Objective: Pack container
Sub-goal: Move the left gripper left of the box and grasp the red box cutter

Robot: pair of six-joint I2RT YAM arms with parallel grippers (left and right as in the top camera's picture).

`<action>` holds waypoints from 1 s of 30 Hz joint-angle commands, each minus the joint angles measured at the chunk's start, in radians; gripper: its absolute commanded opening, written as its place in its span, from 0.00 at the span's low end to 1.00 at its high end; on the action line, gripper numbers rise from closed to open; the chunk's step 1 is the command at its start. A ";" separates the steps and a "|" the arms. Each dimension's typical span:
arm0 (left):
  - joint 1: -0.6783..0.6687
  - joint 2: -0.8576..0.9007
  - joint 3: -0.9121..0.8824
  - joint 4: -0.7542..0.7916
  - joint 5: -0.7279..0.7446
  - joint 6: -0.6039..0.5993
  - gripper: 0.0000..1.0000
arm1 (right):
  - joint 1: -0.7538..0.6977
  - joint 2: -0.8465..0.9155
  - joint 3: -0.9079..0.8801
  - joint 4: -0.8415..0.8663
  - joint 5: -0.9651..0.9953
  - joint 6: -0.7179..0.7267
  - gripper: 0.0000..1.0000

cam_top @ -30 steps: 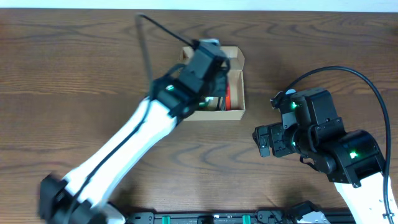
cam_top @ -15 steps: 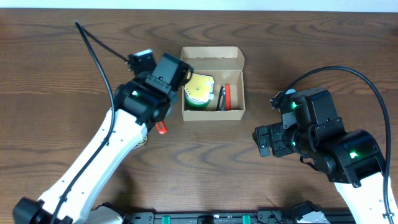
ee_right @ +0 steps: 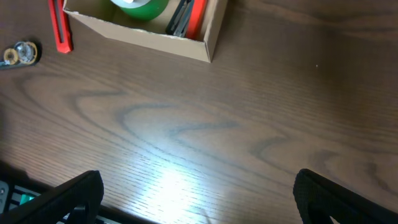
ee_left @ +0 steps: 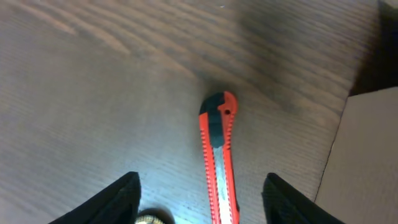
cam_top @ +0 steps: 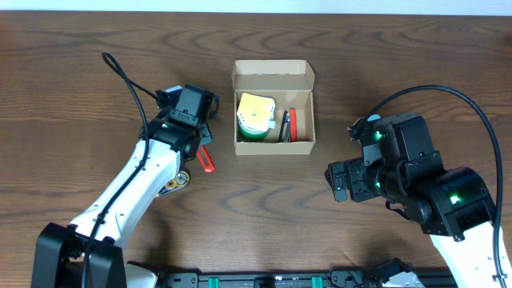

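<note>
The fingers of my left gripper should close on the middle of the red utility knife [cam_top: 202, 153] [ee_left: 219, 173], at the grey strip beside the knife's black slider.
The container [cam_top: 273, 74], a small tan cardboard box, stands open at the table's middle back. It holds a yellow-and-green tape roll [cam_top: 256, 117] and a black and a red tool [cam_top: 289, 126]. A red utility knife [cam_top: 207, 161] lies on the table left of the box. My left gripper [cam_top: 193, 149] is open and empty right over the knife. In the left wrist view the knife [ee_left: 217, 158] lies between the spread fingers [ee_left: 202, 202]. My right gripper [cam_top: 339, 182] is open and empty, right of the box. The right wrist view shows its fingers [ee_right: 199, 196] over bare wood.
A small correction tape with two reels [cam_top: 177, 182] lies on the table below and left of the knife; it also shows in the right wrist view [ee_right: 18, 53]. The box's wall [ee_left: 367, 155] is close on the right of the left gripper.
My left arm has drawn back from over the box to the left and come down over the red knife. The tape roll now shows in the box. The right arm has not moved.
</note>
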 commanded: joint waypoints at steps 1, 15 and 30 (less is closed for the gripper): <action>0.004 0.044 -0.018 0.023 0.047 0.076 0.61 | 0.007 -0.001 0.002 -0.001 -0.003 -0.010 0.99; 0.020 0.214 -0.018 0.061 0.105 0.068 0.66 | 0.007 -0.001 0.002 -0.001 -0.003 -0.010 0.99; 0.064 0.298 -0.018 0.086 0.195 0.079 0.59 | 0.007 -0.001 0.002 -0.001 -0.003 -0.010 0.99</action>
